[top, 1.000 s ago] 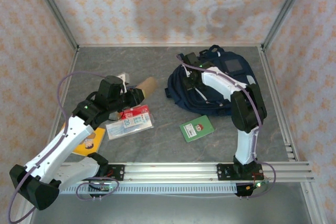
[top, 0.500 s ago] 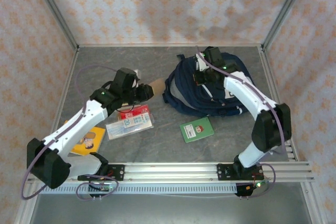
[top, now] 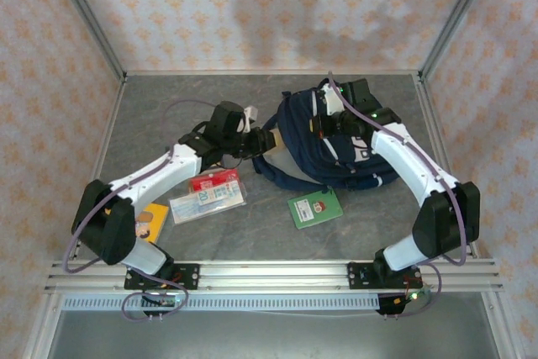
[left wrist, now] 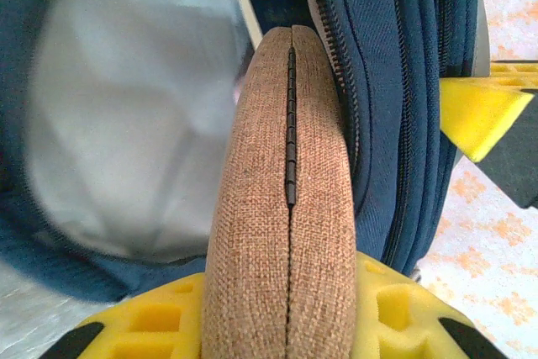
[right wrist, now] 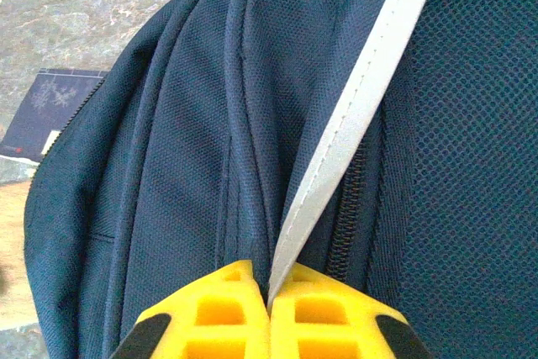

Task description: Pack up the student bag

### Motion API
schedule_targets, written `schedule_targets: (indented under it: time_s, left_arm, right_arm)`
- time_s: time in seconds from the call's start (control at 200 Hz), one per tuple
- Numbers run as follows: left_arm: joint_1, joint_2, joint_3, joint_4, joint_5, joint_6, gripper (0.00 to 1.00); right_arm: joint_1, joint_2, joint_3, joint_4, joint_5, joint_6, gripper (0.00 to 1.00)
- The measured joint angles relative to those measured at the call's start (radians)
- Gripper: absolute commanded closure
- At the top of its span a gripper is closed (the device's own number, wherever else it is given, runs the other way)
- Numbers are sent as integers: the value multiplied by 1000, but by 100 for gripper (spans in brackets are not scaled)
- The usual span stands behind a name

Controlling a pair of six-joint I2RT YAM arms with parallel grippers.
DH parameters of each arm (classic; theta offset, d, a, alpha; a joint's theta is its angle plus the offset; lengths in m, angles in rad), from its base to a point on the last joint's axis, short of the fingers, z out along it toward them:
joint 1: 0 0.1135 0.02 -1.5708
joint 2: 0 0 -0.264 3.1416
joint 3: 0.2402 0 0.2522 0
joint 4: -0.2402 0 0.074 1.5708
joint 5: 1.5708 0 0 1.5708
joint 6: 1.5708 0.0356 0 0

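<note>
Next, I take the bag's loose zip edge (right wrist: 65, 142) with my right gripper, which holds the grey piece of trim back from the bag's opening, before my left gripper pushes the pouch in.
The student bag (top: 349, 157), navy with a pale grey lining, lies at the back right of the table. My right gripper (top: 324, 124) is shut on a grey trim strip (right wrist: 361, 115) at the bag's top edge and holds that edge up (right wrist: 269, 292). My left gripper (top: 255, 141) is shut on a brown woven zip pouch (left wrist: 286, 208), which stands between its yellow pads (left wrist: 395, 308). The pouch's tip (top: 269, 139) sits at the bag's open mouth, with the grey lining (left wrist: 126, 124) to its left and the navy zip edges (left wrist: 395, 81) to its right.
On the table lie a green card (top: 315, 207), a red-and-white packet (top: 214, 180), a clear sleeve with notes (top: 207, 201) and a yellow booklet (top: 148, 221). A dark booklet (right wrist: 50, 111) lies beside the bag.
My left arm has swung right, carrying the pouch from mid-table to the bag's mouth. My right gripper has risen with the bag's top edge, and the bag has changed shape.
</note>
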Motion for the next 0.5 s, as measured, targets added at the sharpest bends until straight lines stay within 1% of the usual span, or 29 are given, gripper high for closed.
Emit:
schedule_targets:
  time_s: [0.03, 0.045, 0.135, 0.165, 0.2, 0.28, 0.38, 0.5]
  left_arm:
    - [-5, 18, 0, 27, 13, -14, 85]
    - [-6, 26, 0, 40, 19, -22, 85]
    - [-11, 63, 1, 117, 47, -64, 85]
    - [-11, 69, 1, 140, 55, -75, 85]
    - [-11, 74, 1, 161, 62, -88, 85]
    - [-11, 82, 1, 195, 71, -112, 85]
    - [-16, 92, 2, 234, 74, -136, 85]
    - [-28, 100, 2, 274, 76, -159, 85]
  right_arm:
    - [0, -3, -2, 2, -6, 5, 100]
    - [0, -5, -3, 2, -8, 9, 98]
    - [0, -20, -14, 11, -18, 37, 68]
    - [0, -29, -18, 23, -19, 49, 62]
    - [0, -38, -21, 37, -23, 64, 58]
    - [0, -72, -26, 70, -37, 112, 54]
    - [2, -110, -27, 99, -54, 152, 51]
    - [16, -124, -24, 97, -53, 163, 50]
